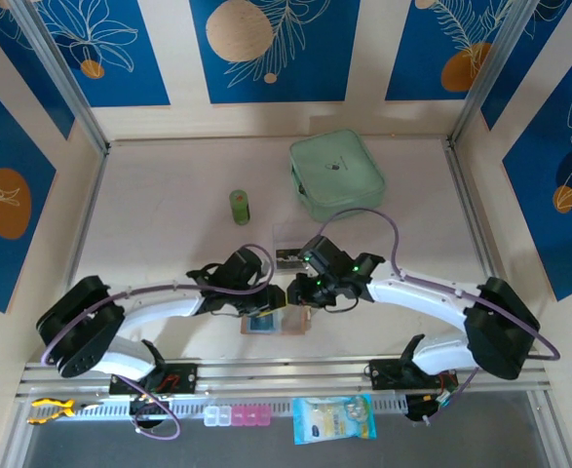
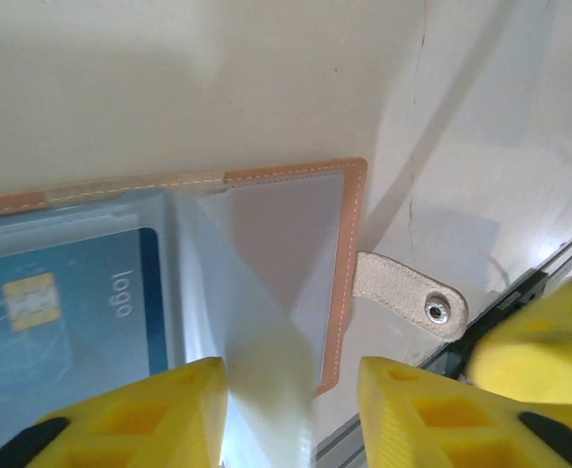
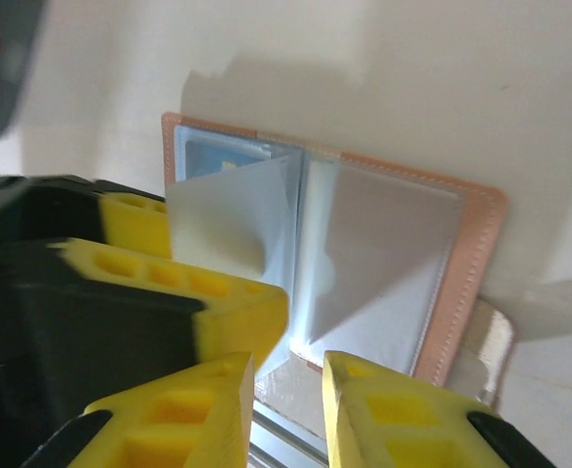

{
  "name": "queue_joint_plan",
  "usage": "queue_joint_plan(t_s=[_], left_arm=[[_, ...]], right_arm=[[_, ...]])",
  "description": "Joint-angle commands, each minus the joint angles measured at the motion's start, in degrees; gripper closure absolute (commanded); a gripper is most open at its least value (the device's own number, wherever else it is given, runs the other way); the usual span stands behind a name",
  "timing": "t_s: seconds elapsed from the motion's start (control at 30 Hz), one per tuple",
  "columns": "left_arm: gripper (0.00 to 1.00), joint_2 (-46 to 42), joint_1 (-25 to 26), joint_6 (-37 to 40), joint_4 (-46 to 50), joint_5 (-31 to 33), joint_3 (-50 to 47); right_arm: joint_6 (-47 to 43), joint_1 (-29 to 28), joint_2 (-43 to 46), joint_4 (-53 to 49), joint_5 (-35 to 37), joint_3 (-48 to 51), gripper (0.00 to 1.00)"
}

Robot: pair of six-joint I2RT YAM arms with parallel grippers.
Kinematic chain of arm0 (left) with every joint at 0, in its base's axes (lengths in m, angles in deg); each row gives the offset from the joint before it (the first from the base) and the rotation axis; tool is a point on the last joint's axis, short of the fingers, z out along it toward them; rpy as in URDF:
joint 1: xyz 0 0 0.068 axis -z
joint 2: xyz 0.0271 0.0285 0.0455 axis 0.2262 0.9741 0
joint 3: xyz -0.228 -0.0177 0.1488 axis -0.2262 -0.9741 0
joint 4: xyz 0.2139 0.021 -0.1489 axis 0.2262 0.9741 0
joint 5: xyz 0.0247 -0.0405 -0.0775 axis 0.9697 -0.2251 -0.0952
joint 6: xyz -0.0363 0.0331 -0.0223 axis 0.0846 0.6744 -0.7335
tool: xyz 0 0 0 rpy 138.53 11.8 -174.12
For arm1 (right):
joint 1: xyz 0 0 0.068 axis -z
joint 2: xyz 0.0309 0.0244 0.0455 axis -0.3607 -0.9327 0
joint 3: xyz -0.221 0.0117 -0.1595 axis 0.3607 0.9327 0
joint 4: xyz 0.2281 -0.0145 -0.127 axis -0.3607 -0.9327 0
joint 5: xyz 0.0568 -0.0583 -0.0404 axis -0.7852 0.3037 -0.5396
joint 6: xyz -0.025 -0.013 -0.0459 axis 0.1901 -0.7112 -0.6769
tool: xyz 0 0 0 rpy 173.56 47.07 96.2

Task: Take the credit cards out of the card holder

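Observation:
My left gripper is covering the spine end of the blue credit card. It should take the card holder pages' outer edge [image 3: 178, 154] and clear that end of the card for my right gripper.
The tan-pink card holder [image 1: 276, 324] lies open near the table's front edge, its clasp tab [image 2: 412, 292] sticking out to the side. A blue credit card [image 2: 71, 302] with a chip sits in one of its clear pockets. My left gripper [image 2: 292, 414] is open just above the holder [image 2: 349, 253]; a pale sleeve page [image 2: 266, 370] stands up between its fingers, close to one finger. My right gripper [image 3: 287, 409] hovers over the holder's near edge [image 3: 471, 263], jaws a narrow gap apart with nothing between them. Both grippers [image 1: 266, 295] [image 1: 305, 292] meet over the holder.
A large mint-green zip case [image 1: 336, 174] lies at the back, a small green cylinder [image 1: 240, 207] to its left, a clear plastic box [image 1: 290, 244] just behind the grippers. The metal rail [image 1: 286, 370] runs along the front edge, right beside the holder.

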Motion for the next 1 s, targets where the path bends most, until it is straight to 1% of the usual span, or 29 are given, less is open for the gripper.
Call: queue_joint_plan(t_s=[0.0, 0.1, 0.17, 0.3, 0.43, 0.57, 0.73, 0.97], left_arm=[[0.55, 2.6, 1.5, -0.4, -2.3, -0.9, 2.4], [0.48, 4.4, 2.1, -1.0, -4.5, -1.4, 3.1], [0.45, 5.0, 2.2, -1.1, -5.4, -1.6, 3.3], [0.43, 4.3, 2.1, -0.2, -3.9, -0.7, 3.6], [0.42, 1.5, 1.3, 1.8, 0.6, 1.5, 3.3], [0.43, -3.1, -0.2, 4.2, 6.9, 4.5, 2.3], [0.47, -9.5, -3.6, 6.4, 13.2, 7.2, -0.9], [0.56, -12.8, -6.2, 6.5, 14.4, 6.9, -6.7]], right_arm=[[-1.3, 1.4, 4.0, -4.9, 1.2, 1.4, 0.73], [-1.3, 3.0, 7.1, -6.0, 1.1, 2.5, 0.73], [-1.3, 4.0, 8.6, -5.8, 0.4, 3.3, 0.72], [-1.0, 4.5, 9.7, -5.2, -0.6, 4.1, 0.71], [-0.3, 4.3, 8.5, -3.0, -2.1, 4.6, 0.71], [0.1, 3.4, 6.5, -1.1, -2.8, 4.1, 0.71], [0.1, 1.6, 2.6, 0.3, -2.9, 2.0, 0.71], [0.0, -1.3, -4.0, 1.4, -3.0, -2.3, 0.71]])
